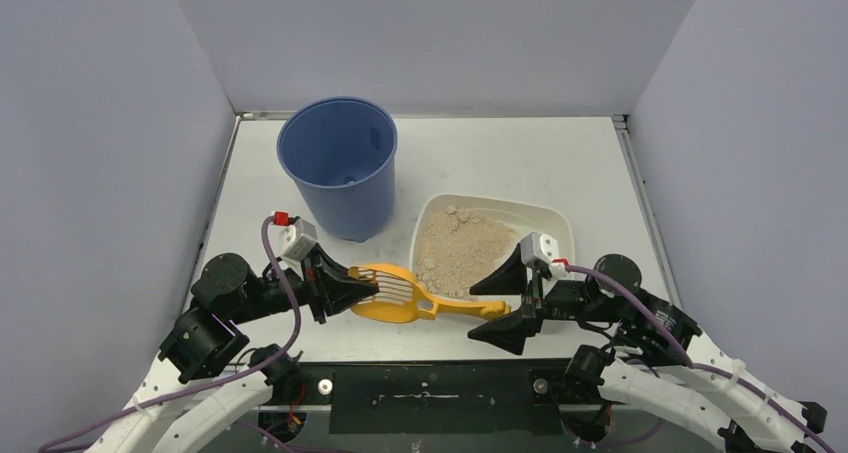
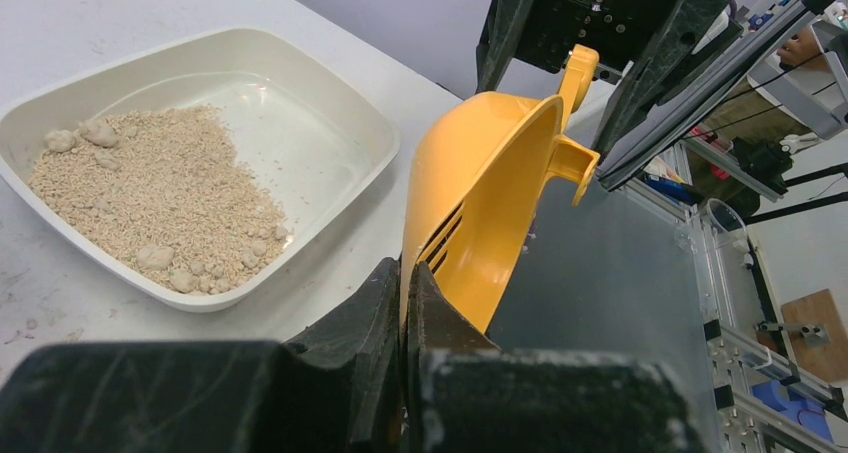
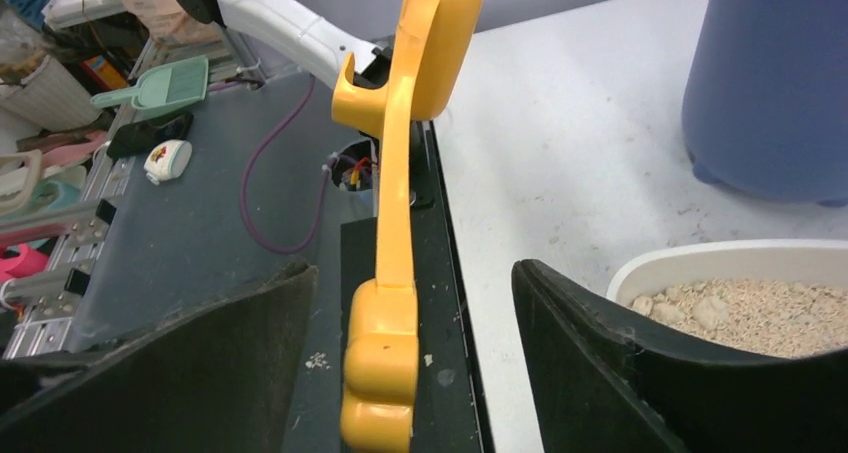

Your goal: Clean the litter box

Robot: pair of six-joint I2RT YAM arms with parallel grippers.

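Note:
The robot's left gripper holds the scoop's bowl, the end that must dig, so the right gripper needs to close on the scoop's handle (image 1: pixel 468 307) before the left gripper opens.
The litter box (image 1: pixel 548 225) is a shallow white tray at the table's right, with tan granules and a few clumps heaped in its left half (image 2: pixel 150 193). A yellow slotted scoop (image 1: pixel 395 293) is lifted in front of it, lying across the near edge between both arms. My left gripper (image 1: pixel 368 285) is shut on the rim of the scoop's bowl (image 2: pixel 490 193), and its jaws pinch the thin edge (image 2: pixel 405 273). My right gripper (image 3: pixel 415 268) is open, and the scoop's handle end (image 3: pixel 385 363) sits between its fingers with a gap on each side.
A tall blue bucket (image 1: pixel 340 168) stands behind the left gripper, left of the litter box (image 3: pixel 700 258). Grey walls close the table on three sides. The dark mounting plate (image 1: pixel 440 398) runs along the near edge under the scoop.

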